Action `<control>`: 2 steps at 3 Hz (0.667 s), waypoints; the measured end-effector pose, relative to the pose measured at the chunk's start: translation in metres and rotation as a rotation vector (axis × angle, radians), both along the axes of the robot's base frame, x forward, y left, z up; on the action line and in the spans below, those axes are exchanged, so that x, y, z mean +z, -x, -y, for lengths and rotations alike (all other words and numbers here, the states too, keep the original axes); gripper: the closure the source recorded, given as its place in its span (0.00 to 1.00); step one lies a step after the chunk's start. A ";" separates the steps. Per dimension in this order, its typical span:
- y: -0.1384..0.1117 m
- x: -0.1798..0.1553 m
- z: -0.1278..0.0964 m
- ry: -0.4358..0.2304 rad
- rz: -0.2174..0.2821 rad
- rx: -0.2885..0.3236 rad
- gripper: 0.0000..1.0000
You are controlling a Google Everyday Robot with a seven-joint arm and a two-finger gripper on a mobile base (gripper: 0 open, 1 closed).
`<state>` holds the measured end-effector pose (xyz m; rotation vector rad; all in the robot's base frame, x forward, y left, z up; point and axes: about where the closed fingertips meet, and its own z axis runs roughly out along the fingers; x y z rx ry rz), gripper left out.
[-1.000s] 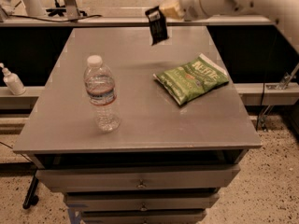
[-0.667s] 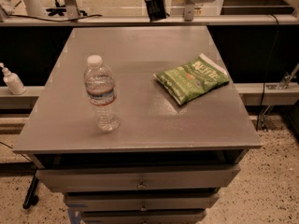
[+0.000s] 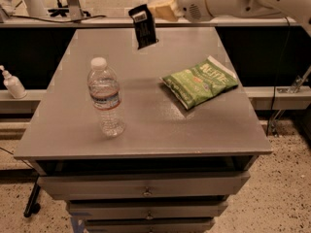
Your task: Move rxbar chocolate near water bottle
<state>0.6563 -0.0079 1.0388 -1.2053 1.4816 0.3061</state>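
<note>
My gripper is going to release the rxbar chocolate on the table [image 3: 132,99] beside the water bottle, towards the green chip bag. The chocolate now hangs high above the table's back.
The rxbar chocolate [image 3: 144,26] is a small black wrapper with a white label at its top. It hangs upright in the air above the back of the grey table [image 3: 194,125], held at its top end. My gripper [image 3: 151,11] is shut on it, with the white arm reaching in from the upper right. The water bottle [image 3: 105,97] stands upright at the front left of the table, clear with a white cap. The bar is well behind and to the right of the bottle, and high above the tabletop.
A green chip bag [image 3: 200,81] lies flat on the right half of the table. A small white pump bottle [image 3: 12,83] stands on a low ledge to the left of the table. Drawers sit below the tabletop.
My gripper has carried the rxbar leftward along the table's back edge and a little lower. The bottle and green bag have not moved.
</note>
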 end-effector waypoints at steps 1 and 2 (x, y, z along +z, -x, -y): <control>0.031 -0.034 -0.018 0.004 -0.083 0.079 1.00; 0.063 -0.068 -0.032 0.020 -0.164 0.148 1.00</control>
